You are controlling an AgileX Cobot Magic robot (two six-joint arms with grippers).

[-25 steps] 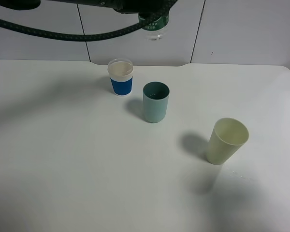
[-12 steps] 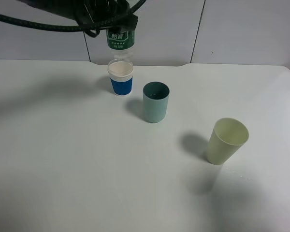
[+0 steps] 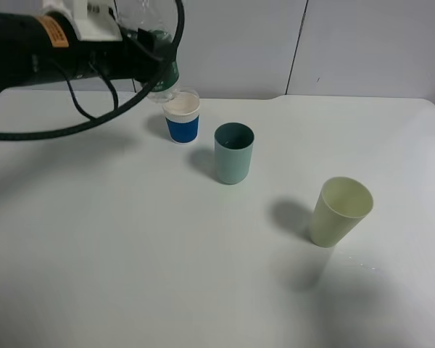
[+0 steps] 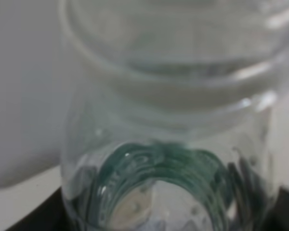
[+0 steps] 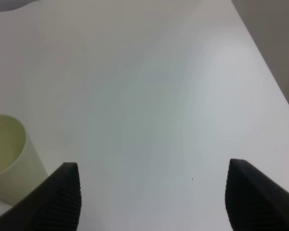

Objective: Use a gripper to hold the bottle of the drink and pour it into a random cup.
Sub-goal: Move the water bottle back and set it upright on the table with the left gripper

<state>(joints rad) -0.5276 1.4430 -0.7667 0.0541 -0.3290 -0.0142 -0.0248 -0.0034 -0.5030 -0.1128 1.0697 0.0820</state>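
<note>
Next, my left gripper lets go of the bottle on the white table (image 3: 136,180) near the blue cup, away from the teal cup.
My left gripper (image 3: 149,52), white with an orange sticker on a black arm, is shut on the clear bottle (image 3: 167,75) with the green label. The bottle is tipped, its base down by the rim of the blue cup (image 3: 182,119), which has a white inside. In the left wrist view the bottle (image 4: 168,120) fills the frame and the dark fingers show at the bottom corners. A teal cup (image 3: 233,153) stands just right of the blue cup. A pale yellow cup (image 3: 339,212) stands at the front right. My right gripper (image 5: 156,197) is open and empty above the table, next to the pale yellow cup (image 5: 9,154).
The white table (image 3: 130,239) ends at a grey panelled wall (image 3: 362,43) at the back. A black cable (image 3: 72,130) loops down from the left arm over the table's back left. The right wrist view shows the table's edge (image 5: 265,62).
The left arm has swung left and come down. The bottle has gone from hanging upright above the blue cup to tipped with its base by the cup's rim.
</note>
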